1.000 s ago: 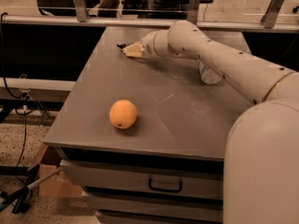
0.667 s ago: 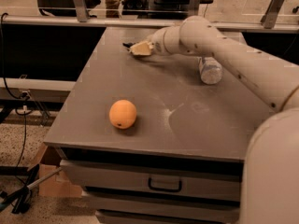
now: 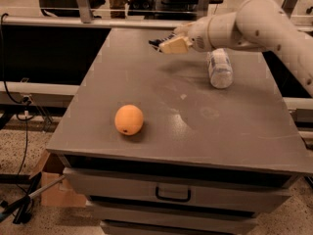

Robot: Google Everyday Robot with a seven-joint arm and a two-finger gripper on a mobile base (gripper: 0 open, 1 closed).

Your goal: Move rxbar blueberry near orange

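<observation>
Next, my gripper lets go of the rxbar blueberry on the grey table top close beside the orange [image 3: 161,128], behind the drawer handle.
The orange [image 3: 129,120] sits on the grey table top [image 3: 225,131] near its front left. My gripper [image 3: 164,43] is over the far middle of the table, above the surface with its shadow below it. It is shut on the rxbar blueberry [image 3: 155,42], of which only a dark end sticks out to the left of the cream fingers [image 3: 173,45]. The bar is well behind and to the right of the orange. My white arm reaches in from the right.
A clear plastic bottle with a white label [image 3: 219,67] lies on the table just right of the gripper, under the arm. The table front has a drawer with a handle [image 3: 172,195]. A cardboard box [image 3: 54,190] and cables are on the floor at left.
The gripper has moved to the right and slightly up over the far side of the table, carrying the dark bar with it. The bottle has come out from behind the arm. The orange has not moved.
</observation>
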